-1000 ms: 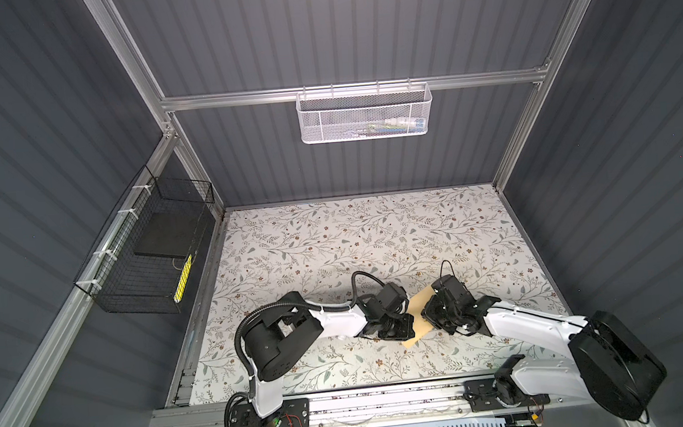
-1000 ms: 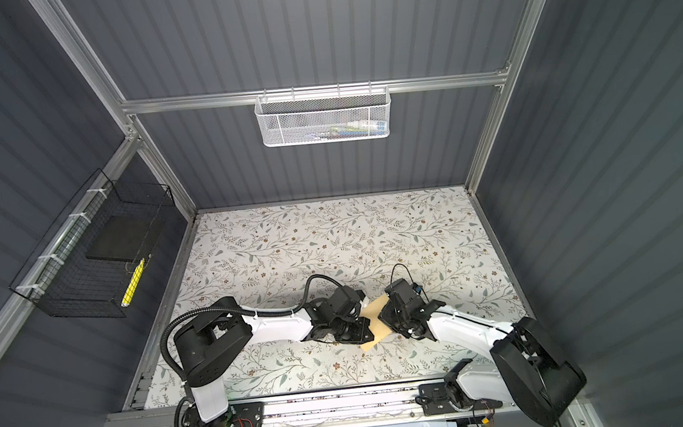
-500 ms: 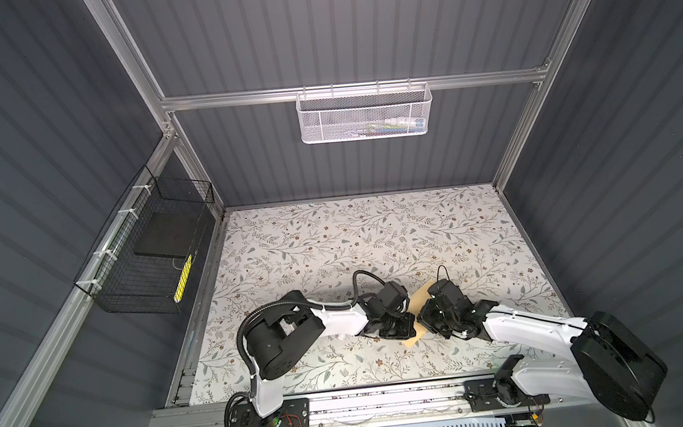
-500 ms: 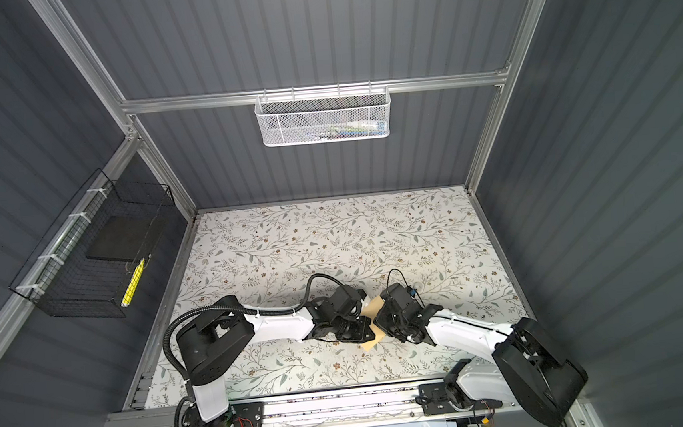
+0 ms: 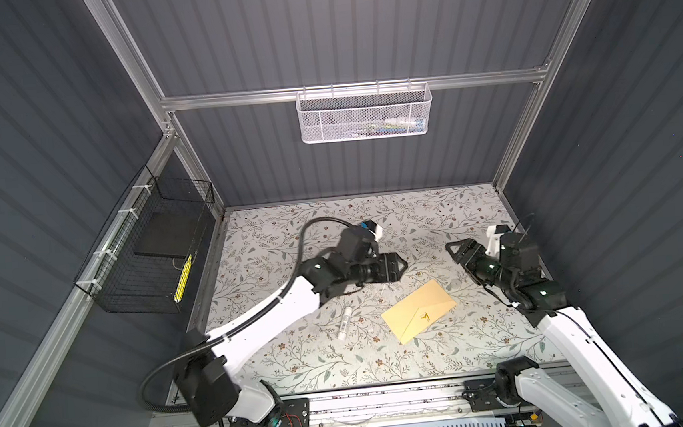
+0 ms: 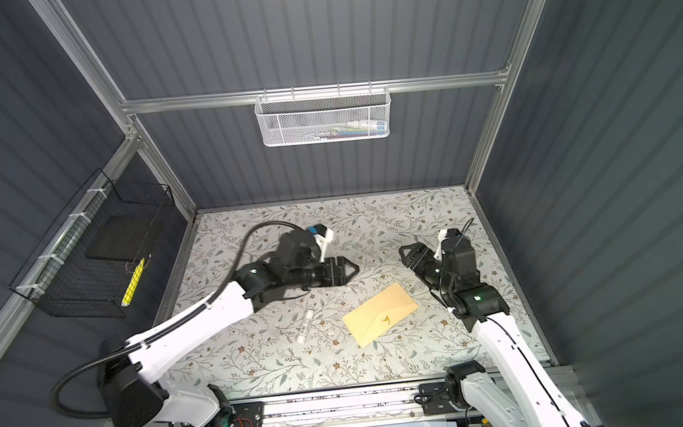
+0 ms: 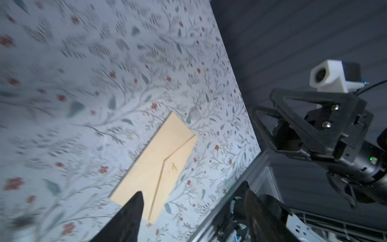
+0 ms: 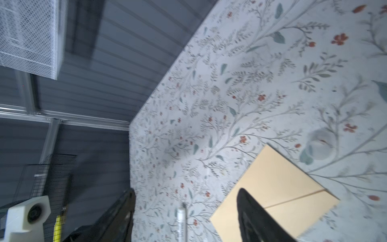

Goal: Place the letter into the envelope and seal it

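My left gripper is to move down next to the small white tube that is beside the tan envelope, then close on the tube's middle (image 5: pixel 344 323).
The tan envelope (image 5: pixel 418 310) (image 6: pixel 379 313) lies flat on the floral table, right of centre, and nothing touches it. Its pointed flap is folded down, with a small gold mark by the tip (image 7: pixel 173 167). The letter is hidden. My left gripper (image 5: pixel 402 266) (image 6: pixel 354 269) hangs open above the table, just behind the envelope and a little to its left, and holds nothing. In the left wrist view the left gripper (image 7: pixel 191 188) looks down on the envelope (image 7: pixel 155 167). My right gripper (image 5: pixel 451 249) (image 6: pixel 404 253) is raised on the far right side, open and holding nothing. In the right wrist view the right gripper (image 8: pixel 186 189) is over the envelope (image 8: pixel 272 184).
A small white tube (image 5: pixel 345 322) (image 6: pixel 305 328) (image 8: pixel 180 222) lies left of the envelope. A white mesh basket (image 5: pixel 365 116) hangs on the rear wall. A black wire basket (image 5: pixel 155 254) hangs on the left wall. Grey walls close in the table (image 5: pixel 291 227).
Both grippers were shut and low at the envelope. They have let go, opened, risen and drawn apart. The envelope now lies free on the table.
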Robot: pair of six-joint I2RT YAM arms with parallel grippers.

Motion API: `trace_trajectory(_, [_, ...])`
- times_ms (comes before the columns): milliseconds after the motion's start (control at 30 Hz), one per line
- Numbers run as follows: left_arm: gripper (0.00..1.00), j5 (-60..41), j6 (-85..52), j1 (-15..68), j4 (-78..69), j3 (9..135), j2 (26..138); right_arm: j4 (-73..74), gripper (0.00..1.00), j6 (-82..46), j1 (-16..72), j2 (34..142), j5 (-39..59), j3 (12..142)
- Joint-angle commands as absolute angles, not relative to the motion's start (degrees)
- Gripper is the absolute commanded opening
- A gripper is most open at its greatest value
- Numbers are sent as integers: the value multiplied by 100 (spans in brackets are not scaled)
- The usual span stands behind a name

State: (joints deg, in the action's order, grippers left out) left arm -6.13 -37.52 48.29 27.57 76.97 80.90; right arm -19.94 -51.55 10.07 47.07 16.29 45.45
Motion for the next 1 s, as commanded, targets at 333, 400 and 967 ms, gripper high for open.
trace_trajectory(333, [76, 268, -1697, 4417, 6446, 7636, 9419, -2336, 99, -4785, 2023, 4254, 2256, 4020])
trace_trajectory(400, [74, 279, -1696, 4409, 6386, 7631, 9662, -2260, 99, -4842, 2173, 4330, 2179, 3977])
trace_trajectory(967, [52, 105, -1875, 4404, 5542, 7170, 10687, -1752, 99, -4983, 2431, 4623, 2131, 3889])
